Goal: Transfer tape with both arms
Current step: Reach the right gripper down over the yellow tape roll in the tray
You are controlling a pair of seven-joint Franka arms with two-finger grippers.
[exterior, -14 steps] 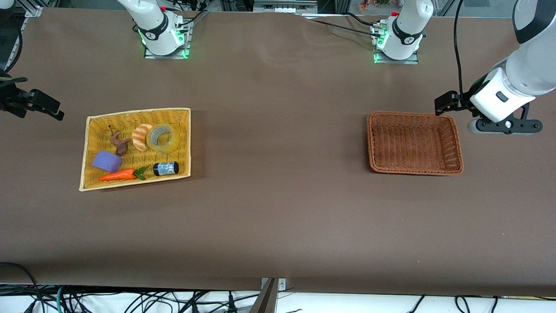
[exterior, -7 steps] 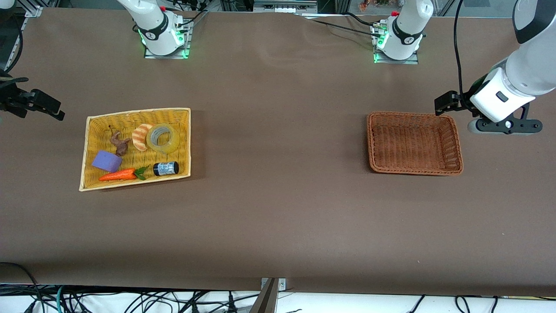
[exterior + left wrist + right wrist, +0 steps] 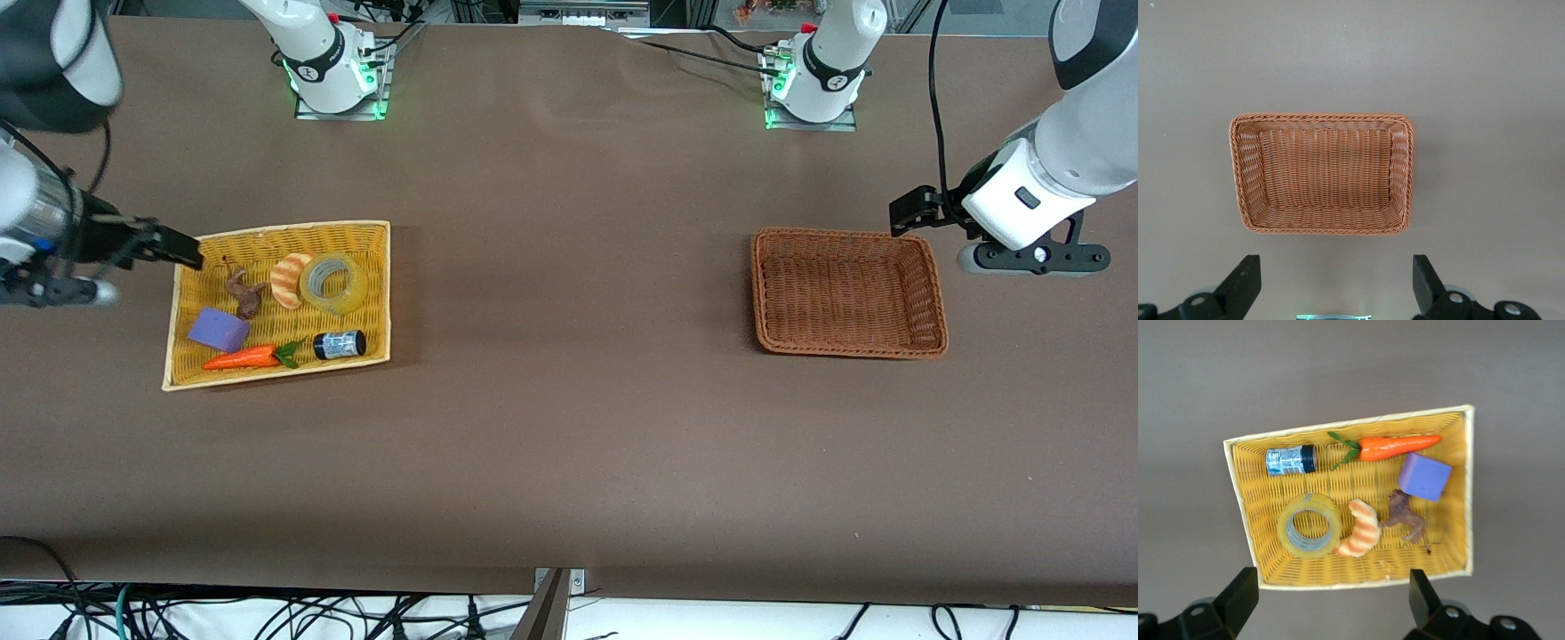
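Observation:
The robot's right gripper will next move to the tape's side [image 3: 309,279] [image 3: 1334,536] nearest the striped orange bread toy and close there, with one finger inside the ring.
The tape [image 3: 333,283], a yellowish translucent ring with a grey core, lies flat in the yellow wicker basket [image 3: 284,228], beside a striped orange bread toy [image 3: 289,278]. It also shows in the right wrist view [image 3: 1310,525]. My right gripper [image 3: 182,253] is open and hangs over the basket's edge at the right arm's end of the table, apart from the tape; its own view [image 3: 1331,597] shows both fingers wide apart over the rim. My left gripper [image 3: 911,213] is open and holds nothing, beside the brown wicker basket [image 3: 845,233]; its own view [image 3: 1335,287] looks down on that basket [image 3: 1245,167].
The yellow basket also holds a brown animal figure [image 3: 244,293], a purple block [image 3: 219,329], a toy carrot [image 3: 242,358] and a small dark bottle [image 3: 340,344]. The brown basket stands toward the left arm's end. Both arm bases stand along the table's farthest edge.
My right arm has swung in from the table's end, and its gripper now hangs over the yellow basket's edge. The left arm and the objects have not moved.

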